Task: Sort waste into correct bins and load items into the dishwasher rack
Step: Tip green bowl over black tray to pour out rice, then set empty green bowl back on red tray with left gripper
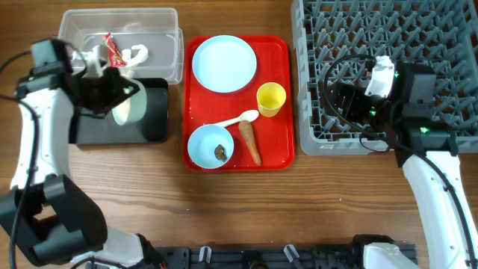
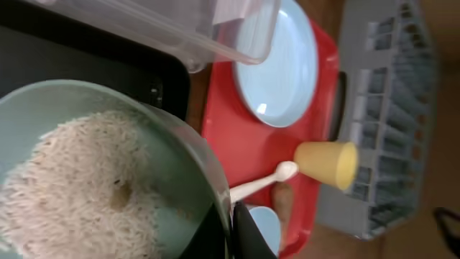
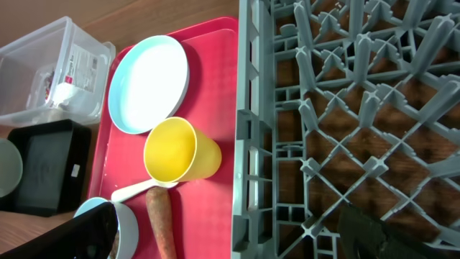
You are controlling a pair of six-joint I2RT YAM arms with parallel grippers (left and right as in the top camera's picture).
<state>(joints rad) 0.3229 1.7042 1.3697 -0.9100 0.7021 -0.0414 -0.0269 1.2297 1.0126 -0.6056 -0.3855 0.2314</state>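
The robot's left gripper should release the green bowl on the red tray point(image 1: 202, 100) point(image 2: 236, 146) between the plate and the second bowl.
My left gripper point(image 1: 112, 97) is shut on the rim of a green bowl point(image 1: 125, 107) and holds it tilted over the black tray point(image 1: 153, 119). The left wrist view shows white rice point(image 2: 79, 183) in that bowl and the fingers point(image 2: 241, 232) pinching its rim. The clear tub point(image 1: 160, 41) holds the red wrapper point(image 1: 112, 48) and white paper point(image 1: 138, 54). The red tray point(image 1: 275, 142) carries the plate point(image 1: 224, 63), yellow cup point(image 1: 270, 99), white spoon point(image 1: 237, 119), carrot point(image 1: 250, 143) and a second bowl point(image 1: 205, 142) with a brown scrap point(image 1: 221, 152). My right gripper point(image 1: 345, 97) is open and empty over the grey rack point(image 1: 388, 45).
The rack's front-left corner point(image 3: 248, 180) stands right beside the red tray's right edge point(image 3: 228, 108). In the right wrist view the cup point(image 3: 180, 151) stands upright next to the spoon point(image 3: 133, 191) and carrot point(image 3: 162, 226). Bare wooden table lies in front.
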